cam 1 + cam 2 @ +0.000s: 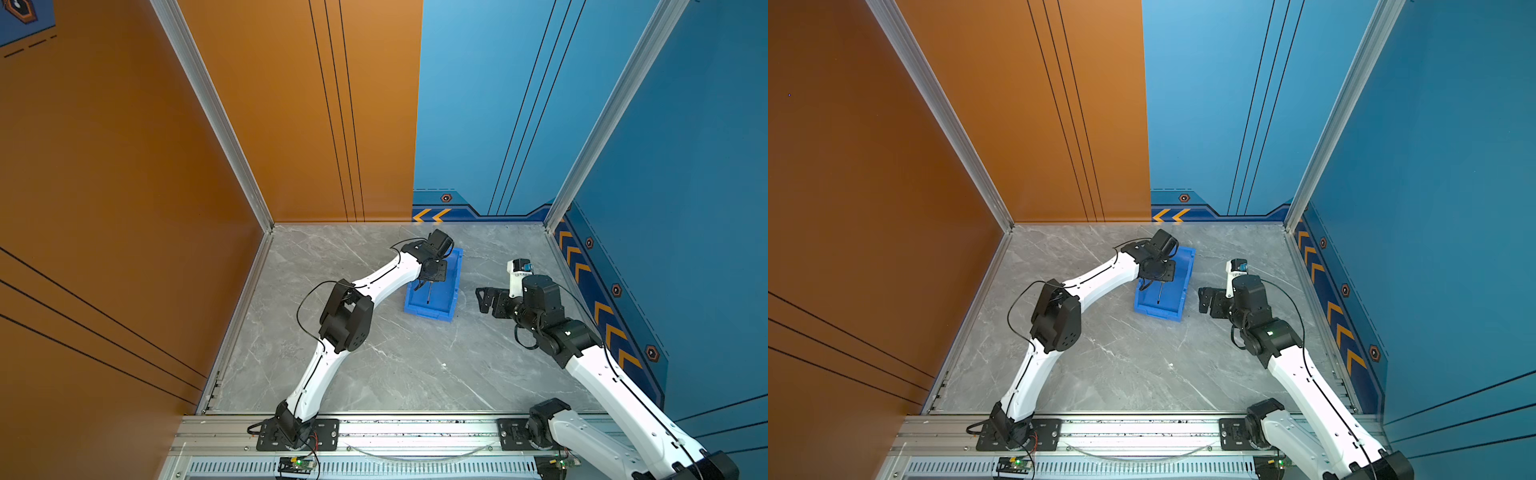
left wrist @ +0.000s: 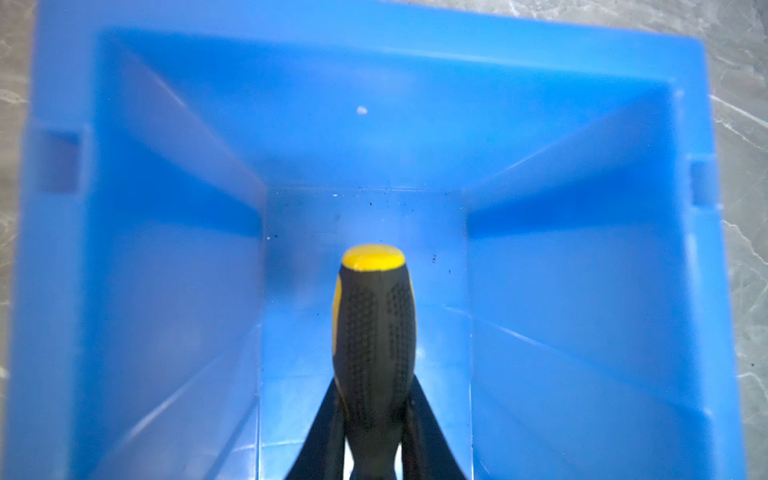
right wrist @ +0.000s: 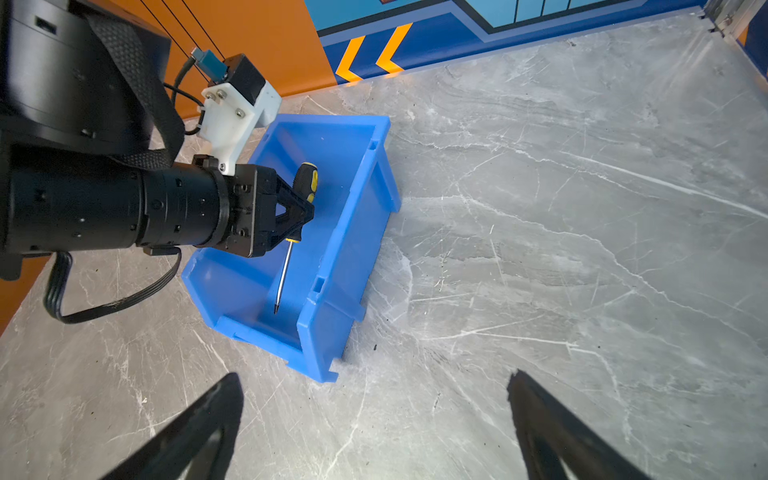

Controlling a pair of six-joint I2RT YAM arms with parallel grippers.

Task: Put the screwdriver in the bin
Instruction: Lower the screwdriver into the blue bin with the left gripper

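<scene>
I need to release the screwdriver from my left gripper on the bottom of the blue bin, along the bin's long side (image 1: 445, 283) (image 2: 450, 428) nearest my right gripper.
The blue bin (image 1: 456, 286) (image 1: 1187, 282) stands on the grey table toward the back, in both top views. My left gripper (image 1: 432, 279) (image 1: 1162, 279) reaches into it from the left. It is shut on the black-and-yellow handle of the screwdriver (image 2: 374, 332), with the left gripper (image 2: 374, 390) pinching the lower handle. In the right wrist view the screwdriver (image 3: 284, 274) hangs inside the bin (image 3: 353, 232), its thin shaft pointing at the lowered front lip. I cannot tell whether the tip touches the floor. My right gripper (image 1: 484, 300) (image 3: 374, 376) stands open and empty, right of the bin.
The grey marble tabletop (image 1: 395, 365) is walled by an orange panel (image 1: 124, 208) on the left and blue panels (image 1: 685, 208) at the back and right. An aluminium rail (image 1: 415, 432) with both arm bases runs along the front edge.
</scene>
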